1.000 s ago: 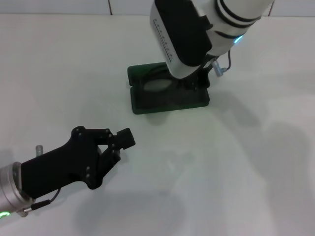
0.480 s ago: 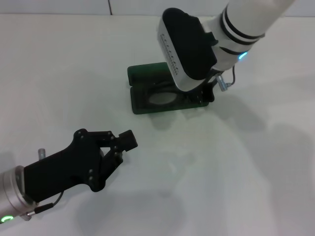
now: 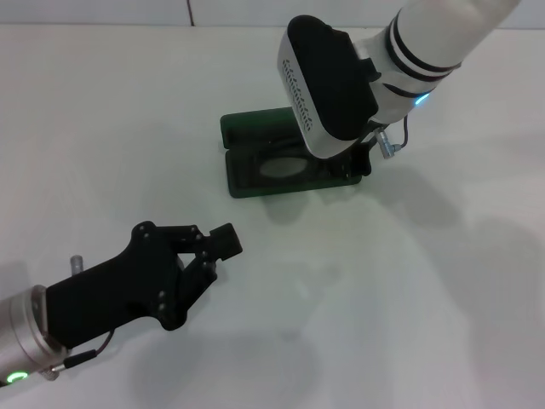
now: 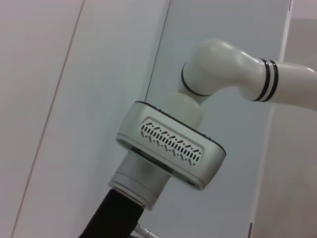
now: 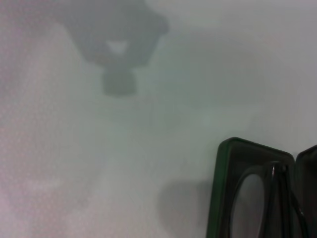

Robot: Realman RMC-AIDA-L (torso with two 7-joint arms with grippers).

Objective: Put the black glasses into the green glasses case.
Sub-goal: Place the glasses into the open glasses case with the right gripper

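My right gripper has a spot to put the black glasses. It will let go of them in the front half of the open green glasses case (image 3: 293, 171).
The green glasses case (image 3: 247, 181) lies open on the white table at centre back, also seen in the right wrist view (image 5: 218, 198). The black glasses (image 3: 283, 168) are still held by my right gripper, low at the case's front half, with one clear lens and the thin frame showing; the right wrist view shows the same glasses (image 5: 250, 201) at the case. My right gripper (image 3: 361, 158) hangs over the case's right end, and the arm's wrist hides that part of the case and glasses. Well in front of the case, my left gripper (image 3: 215, 256) hangs nearly closed well above the table and holds nothing.
The white table (image 3: 409, 281) spreads bare around the case, with a tiled wall edge at the back. The left wrist view shows only the right arm's white wrist housing (image 4: 171, 146) against the wall.
The right arm has shifted to the right and a little away from the case's middle, uncovering more of the lens. The left gripper has crept slightly forward and right.
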